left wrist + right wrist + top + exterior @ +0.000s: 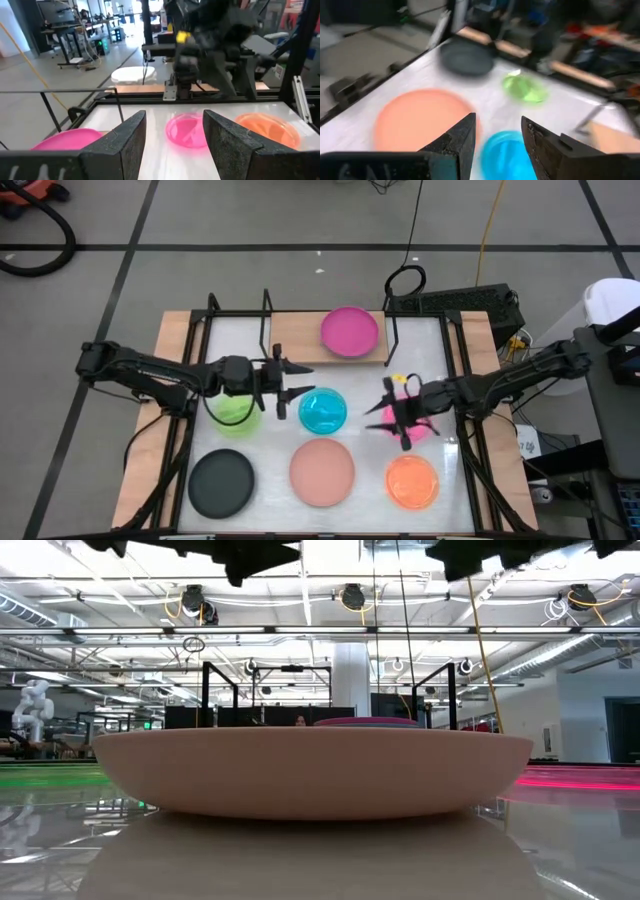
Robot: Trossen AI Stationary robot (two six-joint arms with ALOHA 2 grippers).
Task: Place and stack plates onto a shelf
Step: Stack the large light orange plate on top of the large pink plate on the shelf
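The salmon plate's far rim (327,440) (478,131) faces the cyan plate, and my right gripper needs to move there next and close on it.
The shelf (295,338), a light-wood board between black uprights, stands at the table's far middle. A magenta plate (350,332) lies flat on it. Flat on the white tabletop lie a cyan plate (323,410), green plate (235,412), pink plate (424,428), salmon plate (322,472), black plate (221,483) and orange plate (412,482). My left gripper (300,380) hovers open between the green and cyan plates, pointing toward the table's right. My right gripper (380,412) hovers open over the pink plate's left edge, pointing at the cyan plate (505,155). Neither holds anything.
Black frame rails (190,430) and wooden side boards (170,340) run along both table sides. The shelf's black uprights (205,690) stand behind the salmon plate (310,775) in the low view. Cables and a black box (470,305) lie beyond the far right corner.
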